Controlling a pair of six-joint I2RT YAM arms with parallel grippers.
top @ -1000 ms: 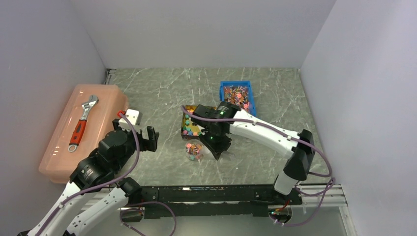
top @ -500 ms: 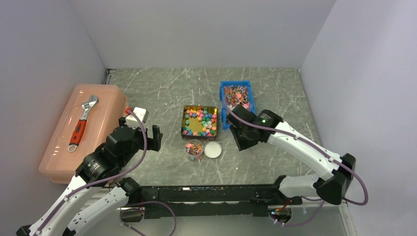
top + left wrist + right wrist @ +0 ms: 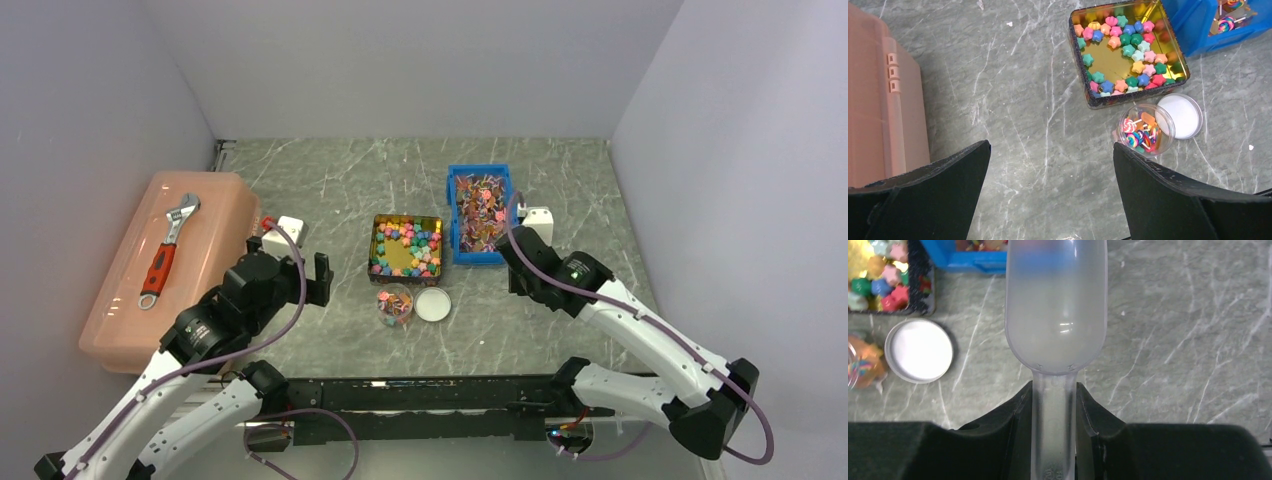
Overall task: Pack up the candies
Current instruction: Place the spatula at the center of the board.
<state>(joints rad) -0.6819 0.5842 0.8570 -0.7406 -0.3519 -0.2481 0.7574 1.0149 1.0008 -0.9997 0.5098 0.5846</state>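
My right gripper should set the translucent scoop down on the bare table (image 3: pixel 558 244), in the space to the right of the blue bin. The scoop is now held above the table, at the near end of the blue bin.
Star-shaped pastel candies (image 3: pixel 408 245) (image 3: pixel 1125 45) lie in a gold tin (image 3: pixel 373 243) at the table's middle. In front of it stands a small clear jar (image 3: pixel 394 303) (image 3: pixel 1145 130) holding striped sweets, its white lid (image 3: pixel 433 303) (image 3: pixel 919 351) beside it. My right gripper (image 3: pixel 512 262) (image 3: pixel 1054 395) hovers right of the tin, shut on the handle of a translucent scoop (image 3: pixel 1055 305) whose bowl looks empty. My left gripper (image 3: pixel 292 272) (image 3: pixel 1050 146) hangs open over bare table left of the jar, nothing between its fingers.
A blue bin (image 3: pixel 452 215) (image 3: pixel 973 260) of lollipop-like sweets sits right of the tin. A pink lidded box (image 3: pixel 120 300) (image 3: pixel 878 110) at the left carries a red-handled wrench (image 3: pixel 165 250). Walls close in the left, back and right.
My right arm has swung with the scoop from over the jar and tin to the right, near the blue bin, uncovering the lid. My left gripper has drifted slightly toward the middle.
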